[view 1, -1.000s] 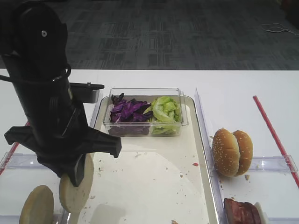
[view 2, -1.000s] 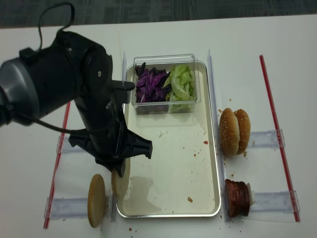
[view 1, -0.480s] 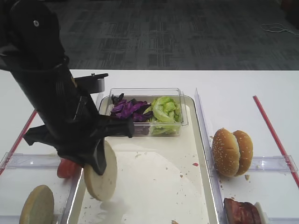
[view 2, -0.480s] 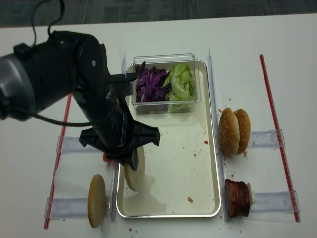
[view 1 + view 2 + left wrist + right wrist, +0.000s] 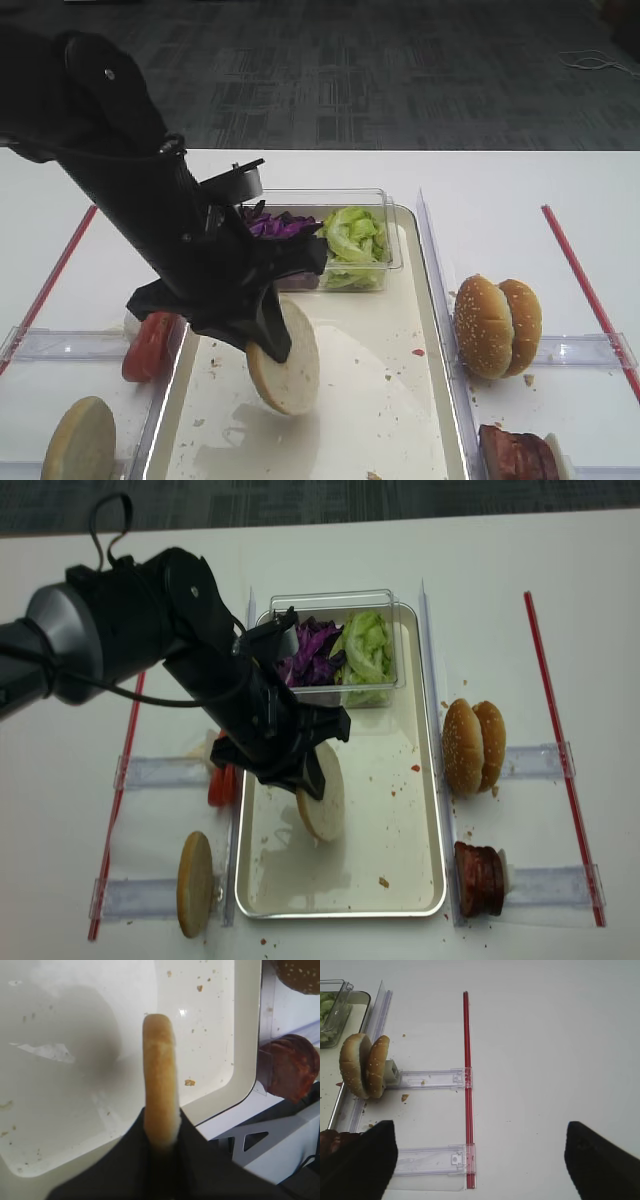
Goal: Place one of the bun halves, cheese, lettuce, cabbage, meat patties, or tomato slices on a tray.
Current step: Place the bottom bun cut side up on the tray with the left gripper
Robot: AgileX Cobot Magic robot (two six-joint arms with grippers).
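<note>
The plain bun half, now held just above the tray's middle, will be let go by my left gripper on the tray's bottom between the clear tub (image 5: pixel 365 805) (image 5: pixel 166 1022) and the biggest crumb.
My left gripper (image 5: pixel 270 335) (image 5: pixel 305 780) (image 5: pixel 161 1130) is shut on a plain bun half (image 5: pixel 287 362) (image 5: pixel 322 805) (image 5: pixel 159 1070), held on edge just above the middle of the silver tray (image 5: pixel 380 410) (image 5: pixel 385 820) (image 5: pixel 75 1100). A second plain bun half (image 5: pixel 80 440) (image 5: pixel 195 883) stands left of the tray. Tomato slices (image 5: pixel 150 345) (image 5: pixel 220 785) sit by the tray's left rim. Cabbage (image 5: pixel 275 225) and lettuce (image 5: pixel 350 235) fill a clear tub. Meat patties (image 5: pixel 515 455) (image 5: pixel 478 878) lie at the right. Cheese is out of view. My right gripper (image 5: pixel 480 1160) hangs open over bare table.
Two sesame-seeded bun halves (image 5: pixel 497 325) (image 5: pixel 475 745) (image 5: pixel 365 1065) stand right of the tray on a clear plastic rail (image 5: pixel 430 1079). Red strips (image 5: pixel 466 1085) (image 5: pixel 125 770) mark both sides of the work area. Crumbs dot the tray floor.
The left arm has carried the bun half rightward, from beside the tray's left rim to over its middle. The tomato slices it was hiding now show.
</note>
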